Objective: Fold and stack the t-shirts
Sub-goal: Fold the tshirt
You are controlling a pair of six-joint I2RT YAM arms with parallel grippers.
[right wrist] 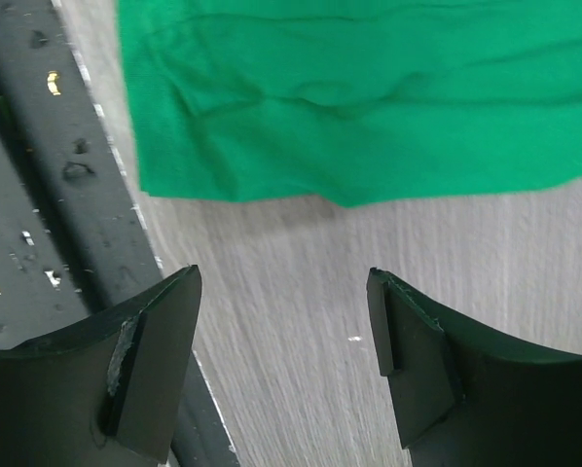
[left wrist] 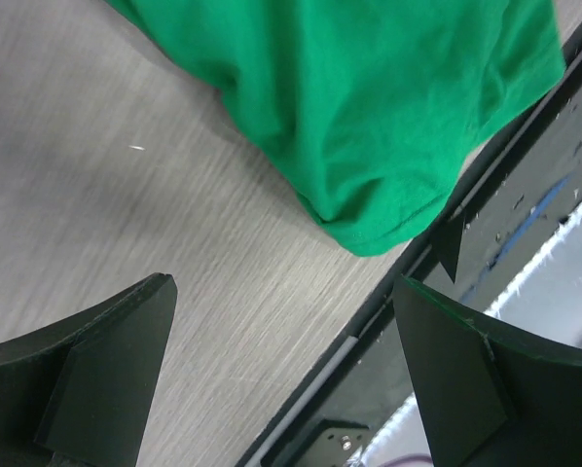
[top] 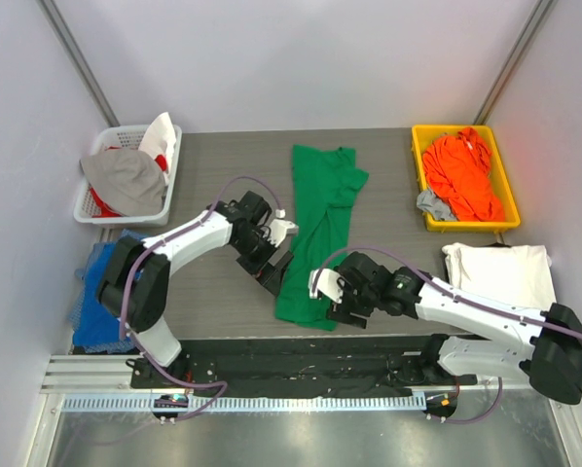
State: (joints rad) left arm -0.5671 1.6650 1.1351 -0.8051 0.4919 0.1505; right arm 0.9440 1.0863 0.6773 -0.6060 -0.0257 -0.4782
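My left gripper will grip the green t-shirt at the near-end corner [top: 279,316] [left wrist: 357,245], on the side towards the blue cloth.
The bright green t-shirt [top: 315,229] lies in a long narrow strip down the middle of the table. My left gripper [top: 275,274] is open and empty, just left of the shirt's near end; its lower corner [left wrist: 369,126] lies ahead of the fingers. My right gripper [top: 336,305] is open and empty, just right of that same near end, whose hem [right wrist: 369,97] lies ahead of it. The white t-shirt [top: 497,273] lies folded at the right. The orange t-shirt [top: 462,175] is bunched up in a yellow bin [top: 418,185].
A white basket [top: 96,209] with grey, red and white cloth stands at the back left. A blue cloth [top: 89,297] lies at the left edge. The black rail [top: 301,355] runs along the table's near edge, close to both grippers [left wrist: 408,331] [right wrist: 48,195].
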